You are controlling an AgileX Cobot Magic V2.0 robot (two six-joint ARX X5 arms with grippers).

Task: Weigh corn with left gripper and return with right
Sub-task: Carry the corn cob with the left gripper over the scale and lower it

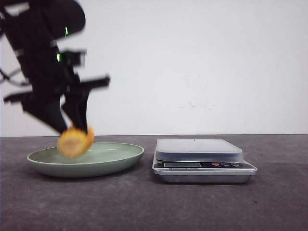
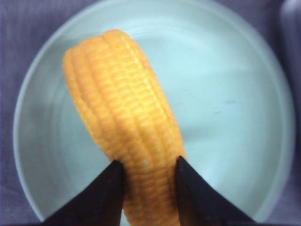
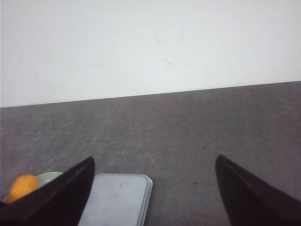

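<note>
My left gripper is going to let go of the corn across the middle of the silver scale's flat pale platform (image 1: pixel 187 140).
The yellow-orange corn (image 1: pixel 75 140) hangs just above the pale green plate (image 1: pixel 115 161), its cut end facing the camera. My left gripper (image 1: pixel 74 129) is shut on it from above; the arm is blurred. In the left wrist view the corn (image 2: pixel 123 117) sits between the two black fingertips (image 2: pixel 115 175), over the plate (image 2: pixel 235 117). My right gripper (image 3: pixel 153 162) is open and empty, high above the table, and does not show in the front view. From it I see the corn (image 3: pixel 22 185) far off and the scale's platform (image 3: pixel 117 200).
A silver kitchen scale (image 1: pixel 202 159) with a flat pale platform stands on the dark grey table just right of the plate. A white wall closes the back.
</note>
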